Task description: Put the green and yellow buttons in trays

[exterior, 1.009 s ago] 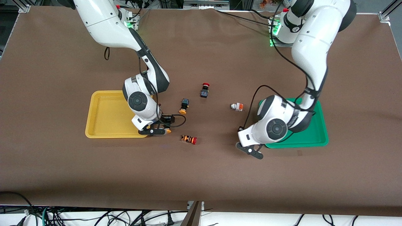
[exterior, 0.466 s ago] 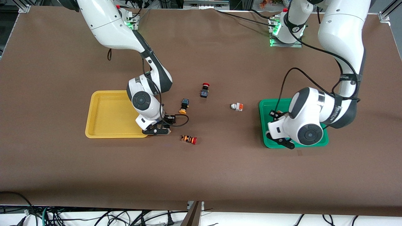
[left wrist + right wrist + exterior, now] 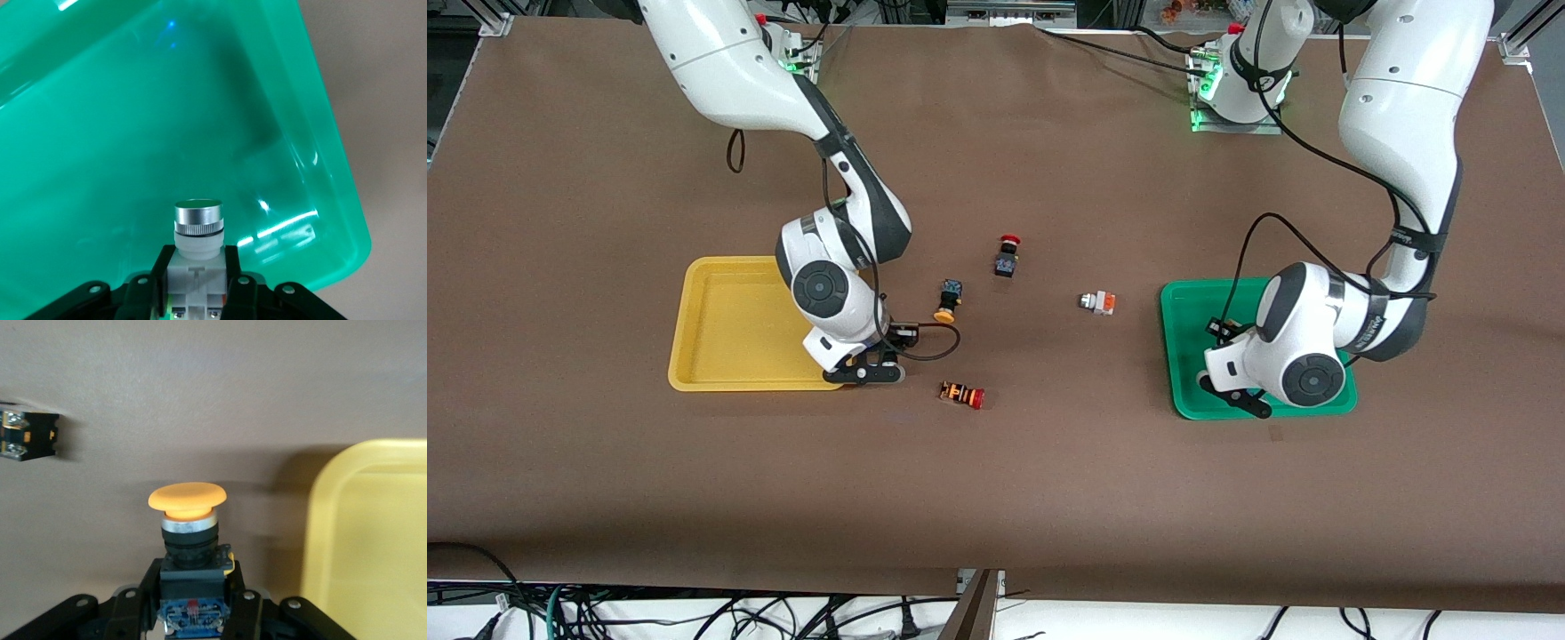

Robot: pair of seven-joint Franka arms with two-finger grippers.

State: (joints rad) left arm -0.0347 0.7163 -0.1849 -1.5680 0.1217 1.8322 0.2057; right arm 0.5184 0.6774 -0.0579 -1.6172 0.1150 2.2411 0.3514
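I need to use my right gripper to set the yellow-capped button down near the middle of the yellow tray's bottom [image 3: 762, 343]. The button is now low beside that tray's corner.
My right gripper [image 3: 193, 587] is shut on a black-bodied button with a yellow-orange cap [image 3: 187, 500]. It holds the button low over the brown table, beside the corner of the yellow tray [image 3: 373, 540]. In the front view this gripper [image 3: 864, 374] is at the yellow tray's [image 3: 729, 329] edge. My left gripper [image 3: 197, 273] is shut on a whitish-silver button [image 3: 197, 227] over the green tray [image 3: 133, 133]. In the front view it [image 3: 1234, 397] hangs over the green tray's [image 3: 1187, 316] near corner. A second yellow-capped button [image 3: 948, 300] and a whitish button with an orange block [image 3: 1098, 302] lie between the trays.
A black switch with a red cap [image 3: 1007, 256] lies farther from the front camera, mid-table. An orange-striped switch with a red cap [image 3: 962, 394] lies beside my right gripper and also shows in the right wrist view [image 3: 27, 435].
My left gripper has carried the whitish-silver button from over the table beside the green tray to over the tray. My right gripper has shifted slightly toward the yellow tray.
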